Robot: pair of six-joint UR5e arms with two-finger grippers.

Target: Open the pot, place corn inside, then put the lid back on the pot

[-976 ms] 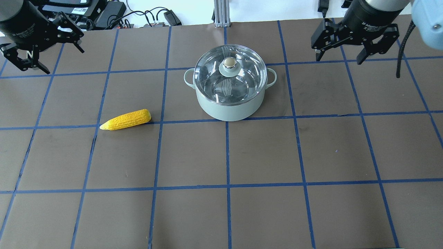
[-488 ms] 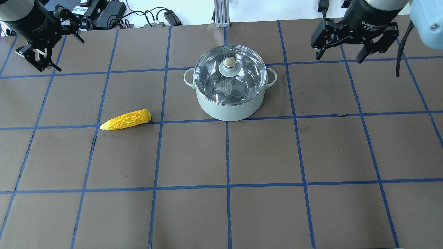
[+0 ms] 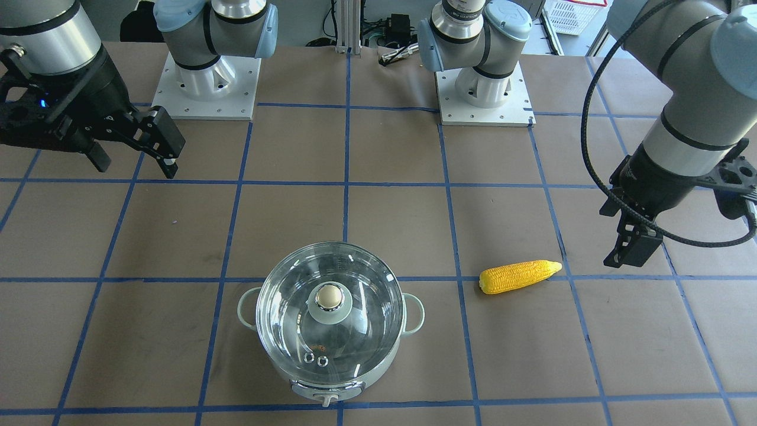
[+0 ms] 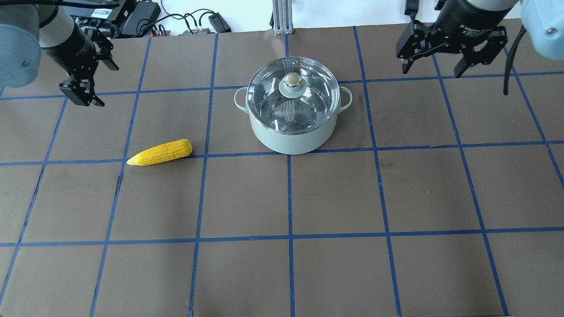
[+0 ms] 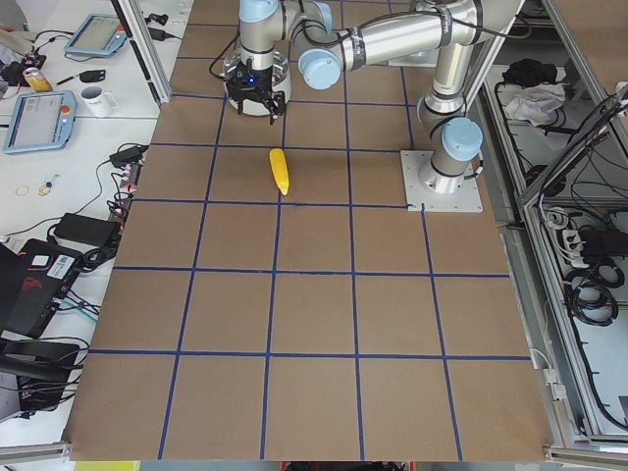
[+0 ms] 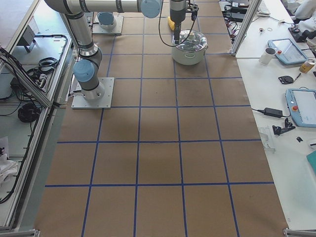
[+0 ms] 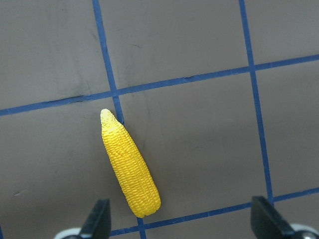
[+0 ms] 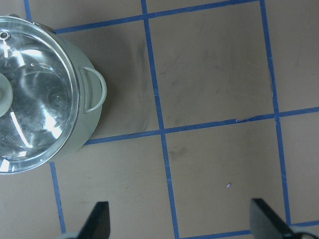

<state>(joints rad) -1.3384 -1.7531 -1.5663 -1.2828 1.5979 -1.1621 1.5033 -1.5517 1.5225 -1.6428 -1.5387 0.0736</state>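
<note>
The middle of the yellow corn (image 3: 521,276) (image 7: 128,164), between its pointed end and its thick end, is the next place my left gripper needs to go to and close on.
The mint-green pot (image 4: 291,137) stands at the table's far middle with the glass lid (image 4: 308,99) seated on it. The yellow corn (image 4: 161,152) lies on the table to its left, pointed end away from the pot. My left gripper (image 4: 100,84) is open and empty, above the table behind and left of the corn; its wrist view shows the corn (image 7: 129,167) between and ahead of the open fingers (image 7: 98,216). My right gripper (image 4: 432,72) is open and empty, right of the pot; its wrist view shows the pot (image 8: 82,142) and lid (image 8: 35,99) at the left.
Brown table (image 4: 335,193) with a blue tape grid. Cables and power bricks (image 4: 145,17) lie beyond the far edge. The two arm bases (image 3: 485,89) stand on the robot's side.
My left gripper has swung right and nearer, toward the corn, and turned about its wrist. The right gripper has hardly moved. Pot, lid and corn have not moved.
</note>
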